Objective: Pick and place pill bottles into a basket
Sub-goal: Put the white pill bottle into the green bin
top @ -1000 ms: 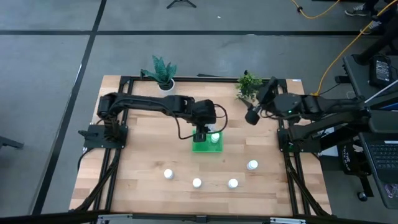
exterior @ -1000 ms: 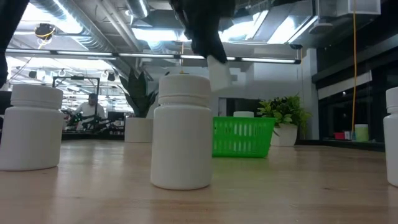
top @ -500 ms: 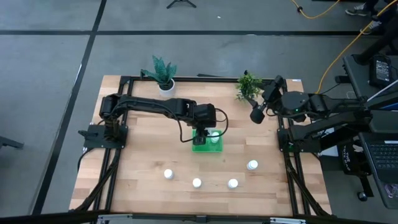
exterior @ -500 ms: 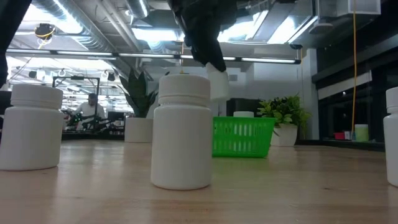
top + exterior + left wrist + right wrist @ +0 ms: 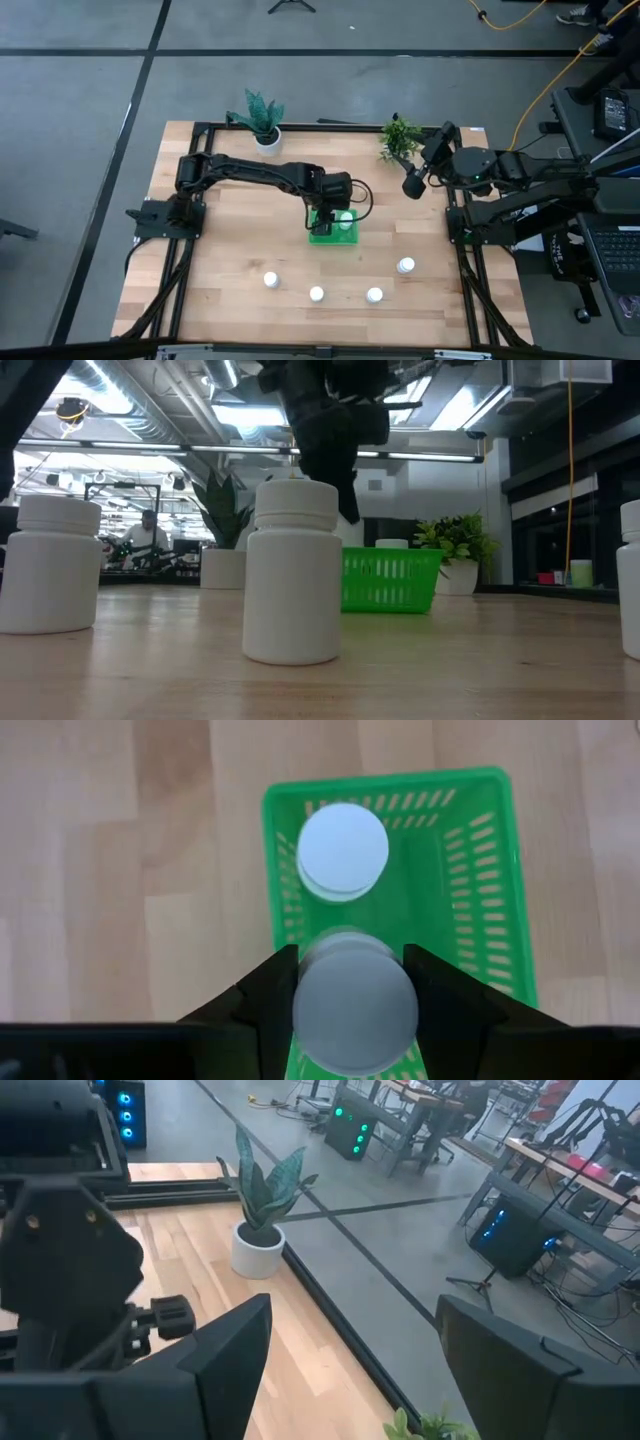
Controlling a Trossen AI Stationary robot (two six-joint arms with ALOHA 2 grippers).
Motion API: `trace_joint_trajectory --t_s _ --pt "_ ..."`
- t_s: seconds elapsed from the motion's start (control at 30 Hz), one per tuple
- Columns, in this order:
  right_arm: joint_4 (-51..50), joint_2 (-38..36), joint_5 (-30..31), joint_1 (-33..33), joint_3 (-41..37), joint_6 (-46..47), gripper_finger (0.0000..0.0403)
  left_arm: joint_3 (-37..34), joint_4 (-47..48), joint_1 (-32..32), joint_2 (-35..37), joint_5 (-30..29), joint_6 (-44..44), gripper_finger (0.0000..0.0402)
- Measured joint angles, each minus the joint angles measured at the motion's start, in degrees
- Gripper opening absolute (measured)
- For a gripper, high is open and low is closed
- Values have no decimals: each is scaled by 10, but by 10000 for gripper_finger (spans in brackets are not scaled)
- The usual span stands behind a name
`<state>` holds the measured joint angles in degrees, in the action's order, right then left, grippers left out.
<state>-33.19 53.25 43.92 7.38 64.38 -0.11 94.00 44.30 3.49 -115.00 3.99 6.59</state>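
Note:
The white pill bottle will go down from my left gripper onto the green basket's bottom, close beside the standing bottle [image 5: 336, 220] [image 5: 353, 978].
My left gripper [image 5: 322, 222] is shut on a white pill bottle [image 5: 354, 1005] over the near end of the green basket [image 5: 333, 232]. A second bottle [image 5: 343, 852] stands upright on the basket's floor at its far end. Several more bottles stand upright on the table near its front edge, among them one at the left [image 5: 271, 280] and one at the right [image 5: 406, 265]. In the low view a table bottle [image 5: 293, 570] hides part of the held one. My right gripper [image 5: 410, 187] is open and empty, raised at the far right. My left gripper pinches the bottle's round side [image 5: 305, 1000] between its two fingers [image 5: 268, 1005], one on each side. The fingers point down from above. The bottle stays upright inside the basket's walls; whether it touches the basket's floor I cannot tell.
A potted plant in a white pot [image 5: 263, 120] stands at the far left of the table and a bushy plant [image 5: 400, 135] at the far right, beside my right gripper. Bare wood lies on both sides of the basket.
My left gripper has gone down with the bottle toward the basket, staying shut on it. The bottle stays upright. My right gripper has shifted a little toward the table's right edge.

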Motion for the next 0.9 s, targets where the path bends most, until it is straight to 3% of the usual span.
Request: trace_joint_trajectory --t_s 0.9 --pt "-20 0 0 0 0 -2 284 0 -55 13 -35 41 12 156"
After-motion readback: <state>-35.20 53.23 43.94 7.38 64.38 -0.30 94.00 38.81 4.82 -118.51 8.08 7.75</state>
